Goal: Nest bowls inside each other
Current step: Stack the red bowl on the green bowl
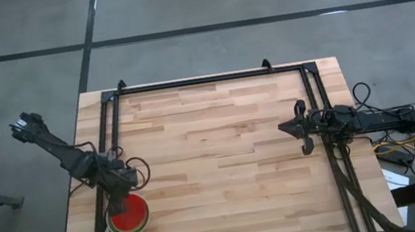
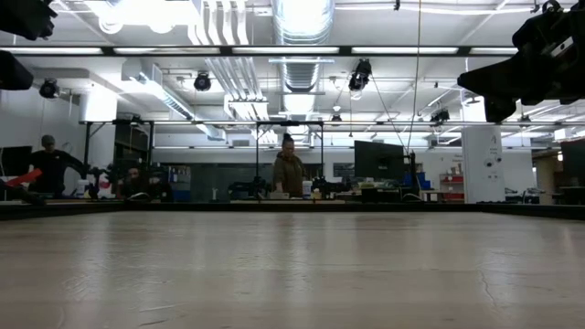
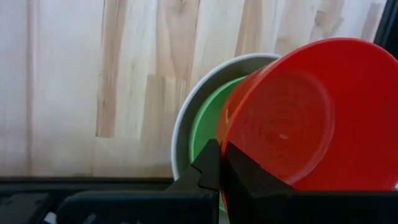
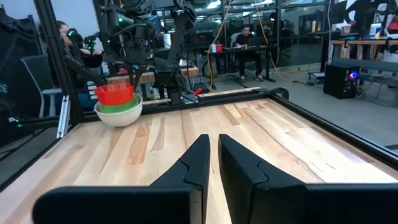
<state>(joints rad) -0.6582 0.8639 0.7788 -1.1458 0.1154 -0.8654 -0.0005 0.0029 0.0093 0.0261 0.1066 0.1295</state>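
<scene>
My left gripper will release the red bowl inside the green bowl nested in the pale bowl (image 1: 129, 216) (image 3: 270, 149).
A stack of bowls stands near the table's near left corner. It is a pale bowl (image 1: 112, 227) (image 3: 185, 118) with a green bowl (image 3: 208, 127) (image 4: 118, 107) nested in it, and a red bowl (image 1: 128, 218) (image 3: 298, 118) (image 4: 114, 94) on top. My left gripper (image 1: 123, 201) (image 3: 222, 165) is over the stack, shut on the red bowl. My right gripper (image 1: 290, 127) (image 4: 213, 158) waits level at the table's right side, open just a crack and holding nothing. My left gripper pinches the red bowl's rim (image 3: 227, 149) on the side nearest the arm, one finger (image 3: 255, 177) inside the bowl and the other (image 3: 208, 165) outside. The fingers slant steeply down from above. The bowl sits over the green bowl; whether it rests in it or hangs clear, I cannot tell.
Black frame rails (image 1: 113, 137) (image 1: 330, 147) run along the table's left, right and far sides. Bare wood (image 1: 221, 155) lies between the two arms. Cables (image 1: 398, 142) trail off the right edge. People (image 2: 289, 169) are in the room beyond the table.
</scene>
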